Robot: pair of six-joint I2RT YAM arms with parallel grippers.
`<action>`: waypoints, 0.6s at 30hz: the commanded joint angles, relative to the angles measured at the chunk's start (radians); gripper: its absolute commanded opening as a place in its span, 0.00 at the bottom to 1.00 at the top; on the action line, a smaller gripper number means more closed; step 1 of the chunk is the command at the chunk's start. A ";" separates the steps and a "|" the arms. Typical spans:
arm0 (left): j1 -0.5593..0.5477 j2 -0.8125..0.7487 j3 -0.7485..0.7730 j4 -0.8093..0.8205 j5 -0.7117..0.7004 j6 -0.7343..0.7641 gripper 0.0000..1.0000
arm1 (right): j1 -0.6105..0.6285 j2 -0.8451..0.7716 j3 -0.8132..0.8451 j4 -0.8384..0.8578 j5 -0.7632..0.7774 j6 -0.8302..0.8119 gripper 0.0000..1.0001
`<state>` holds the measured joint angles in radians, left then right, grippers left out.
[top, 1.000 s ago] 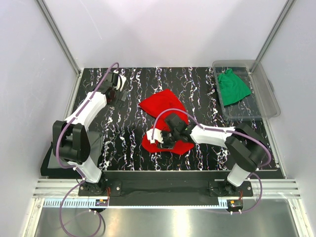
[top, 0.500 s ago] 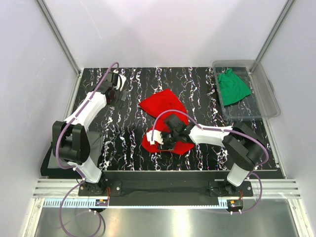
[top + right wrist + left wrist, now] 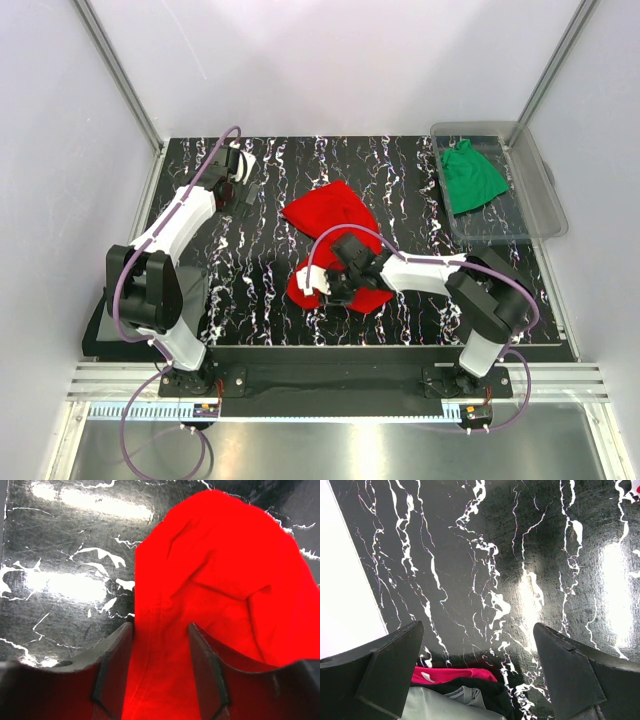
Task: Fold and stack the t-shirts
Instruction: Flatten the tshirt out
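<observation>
The bright red t-shirt's back corner [image 3: 286, 212] [image 3: 638, 489], the one closest to my left gripper, is the next spot that gripper should move to, and it should close there.
The bright red t-shirt [image 3: 335, 213] lies crumpled in the middle of the table and covers about half of the right wrist view [image 3: 220, 565], with bare table at the left. My right gripper [image 3: 318, 285] is low over its near left part. The jaws [image 3: 160, 627] stand partly apart with a flat seam of red cloth between them, not pinched. The green t-shirt [image 3: 470, 175] lies in the clear plastic bin [image 3: 540, 215] at the back right. My left gripper [image 3: 240, 170] is wide open and empty [image 3: 477, 626] over bare table at the back left. A bit of grey, black and pink-red cloth [image 3: 455, 695] shows at the bottom edge of the left wrist view.
The black marbled table [image 3: 400, 160] is walled by white panels at the back and on both sides. The white left wall [image 3: 345, 580] is close beside my left gripper. A dark flat thing [image 3: 95, 335] lies at the table's near left edge.
My right gripper has barely moved over the near part of the red t-shirt. The left arm has not moved.
</observation>
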<state>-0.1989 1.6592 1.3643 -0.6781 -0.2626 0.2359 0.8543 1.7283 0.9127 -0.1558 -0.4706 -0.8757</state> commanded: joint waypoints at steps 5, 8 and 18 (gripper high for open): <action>0.007 -0.015 0.019 0.034 0.003 -0.006 0.99 | 0.014 0.015 0.044 -0.016 0.114 -0.057 0.00; 0.009 -0.009 0.028 0.032 0.008 -0.003 0.99 | 0.012 -0.041 0.119 -0.013 0.223 -0.100 0.00; 0.081 -0.044 0.105 0.003 0.179 0.034 0.99 | -0.006 -0.145 0.471 0.036 0.386 -0.301 0.00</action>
<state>-0.1719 1.6592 1.4017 -0.6842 -0.2287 0.2478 0.8543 1.6447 1.2617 -0.1860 -0.1650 -1.0676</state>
